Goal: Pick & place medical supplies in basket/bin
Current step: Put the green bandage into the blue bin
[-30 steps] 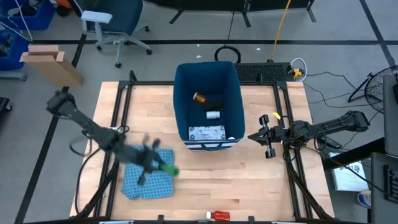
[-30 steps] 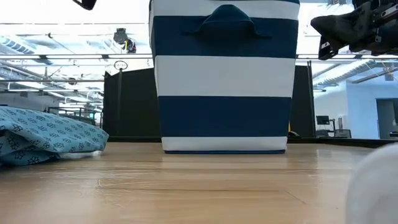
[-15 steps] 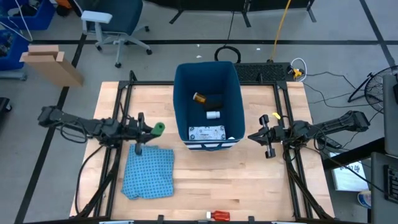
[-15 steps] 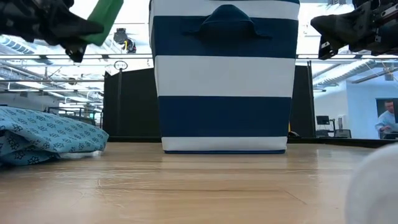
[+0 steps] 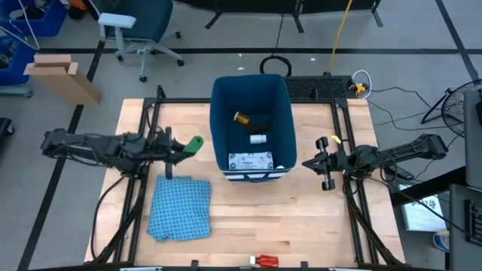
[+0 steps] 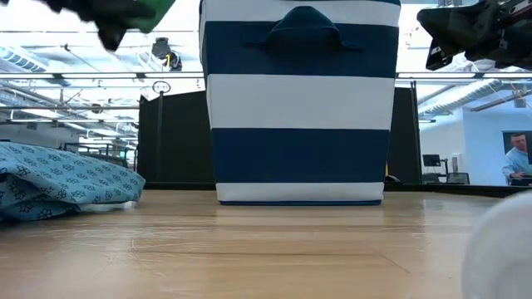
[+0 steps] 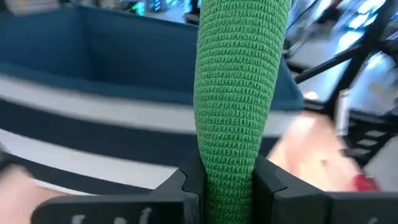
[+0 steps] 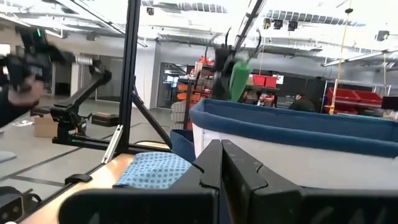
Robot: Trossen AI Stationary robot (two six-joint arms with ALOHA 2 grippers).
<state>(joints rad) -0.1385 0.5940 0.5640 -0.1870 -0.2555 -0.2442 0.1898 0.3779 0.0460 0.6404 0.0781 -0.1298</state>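
Observation:
My left gripper should release the green roll in the bin (image 5: 261,147), between the white piece and the flat white packet.
My left gripper (image 5: 183,148) is shut on a green woven roll (image 5: 193,143), one of the medical supplies, in the air just left of the dark blue bin (image 5: 285,113). The roll also shows in the left wrist view (image 7: 239,93), the low view (image 6: 150,10) and the right wrist view (image 8: 239,79). In the bin lie an orange bottle (image 5: 241,118), a black oblong (image 5: 260,123), a white piece (image 5: 258,139) and a flat white packet (image 5: 251,160). My right gripper (image 5: 322,162) waits shut to the right of the bin. My left gripper pinches the green roll between its two fingers (image 7: 183,186) by one end (image 7: 227,168). The fingers come level from the table's left and lie along the roll. The roll is lifted clear, and its free end (image 5: 197,141) sticks out past the fingertips toward the bin.
A blue patterned cloth (image 5: 181,208) lies on the table near my left arm, below the gripper. A red-handled item (image 5: 263,260) rests at the table's near edge. The bin's striped short side (image 6: 299,100) faces the near edge. Bare wood lies between cloth and right arm.
My left gripper has risen from the blue cloth with the green roll in its fingers, lifted it clear, and carried it toward the far edge and a little left. In the low view it has climbed higher. The right arm has kept still.

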